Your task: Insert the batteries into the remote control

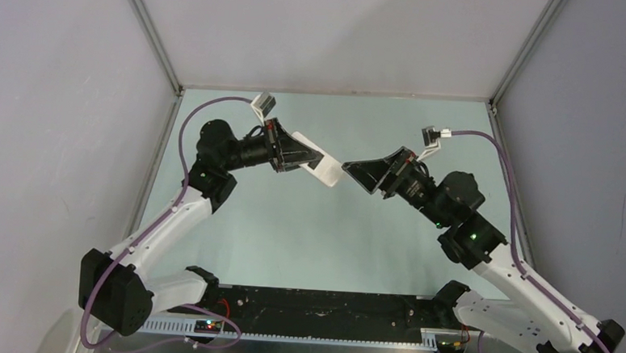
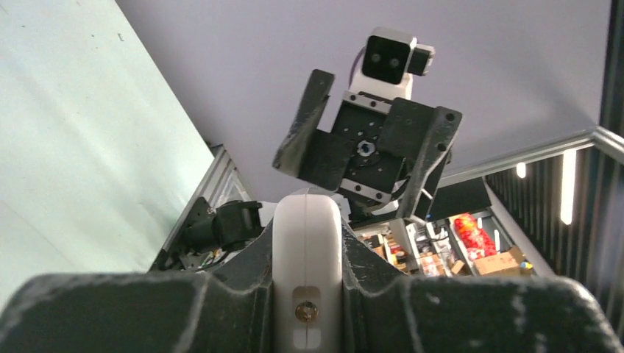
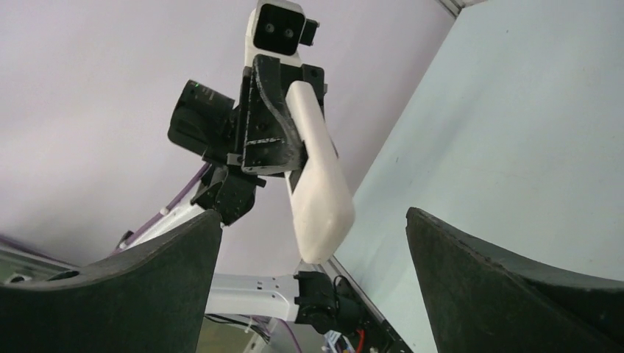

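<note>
My right gripper will take the remote control's loose end (image 1: 331, 175) and hold it while my left gripper opens, because my left gripper's fingers cover the remote control's broad sides.
My left gripper (image 1: 307, 158) holds the white remote control (image 1: 327, 171) above the table, its free end pointing toward the right arm. In the left wrist view the remote control (image 2: 307, 243) stands edge-on, clamped between the left gripper's (image 2: 307, 250) dark jaws, a small screw showing on its narrow edge. My right gripper (image 1: 358, 176) hangs open just beyond the remote's tip without touching it. From the right wrist the remote control (image 3: 318, 184) slants down out of the left gripper (image 3: 276, 125), and the right gripper (image 3: 313, 290) has wide-set jaws with nothing between them. The batteries are out of view.
The pale green table (image 1: 306, 241) lies under both arms, framed by aluminium rails (image 1: 151, 30) and grey walls. A black base rail (image 1: 327, 311) with wiring runs along the near edge.
</note>
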Controlling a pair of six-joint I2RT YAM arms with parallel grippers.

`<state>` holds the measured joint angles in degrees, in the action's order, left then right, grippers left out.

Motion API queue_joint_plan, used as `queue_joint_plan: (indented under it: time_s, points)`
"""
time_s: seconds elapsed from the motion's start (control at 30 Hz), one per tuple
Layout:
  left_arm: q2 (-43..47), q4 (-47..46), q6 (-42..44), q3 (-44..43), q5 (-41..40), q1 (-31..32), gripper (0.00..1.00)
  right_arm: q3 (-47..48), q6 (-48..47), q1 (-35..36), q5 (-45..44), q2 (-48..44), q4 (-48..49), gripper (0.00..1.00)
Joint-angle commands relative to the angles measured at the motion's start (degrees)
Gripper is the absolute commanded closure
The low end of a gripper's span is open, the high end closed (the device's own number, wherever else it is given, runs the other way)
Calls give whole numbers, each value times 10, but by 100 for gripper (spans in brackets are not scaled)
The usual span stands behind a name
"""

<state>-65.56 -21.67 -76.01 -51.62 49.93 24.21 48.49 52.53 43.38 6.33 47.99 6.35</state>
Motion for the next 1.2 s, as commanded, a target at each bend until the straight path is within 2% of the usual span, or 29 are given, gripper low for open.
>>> queue_joint_plan:
  time_s: [0.0,0.13,0.2,0.3,0.43,0.77,0.83,0.9,1.0,1.17]
  points:
    - [22,11,86,-14,25,-5,100,31,-70,-16,68,-17,-40,1]
    - [46,25,120,-15,38,-4,100,52,-111,-19,111,10,-60,1]
    - [58,32,134,-16,43,-5,99,55,-129,-17,139,27,-52,5]
    - [70,38,148,-15,49,-4,99,56,-150,-12,176,64,-15,18]
    - [80,44,156,-12,59,-4,99,62,-169,3,206,93,20,27]
    - [80,53,156,-16,66,-5,98,65,-174,18,203,108,36,32]
    - [80,53,155,-18,68,-4,98,66,-175,19,198,111,35,37]
    - [80,54,154,-21,69,-4,98,69,-175,19,195,114,33,46]
    - [82,57,152,-21,68,-4,98,82,-175,19,195,126,18,68]
    - [83,59,153,-22,65,-4,91,91,-175,20,194,136,6,81]
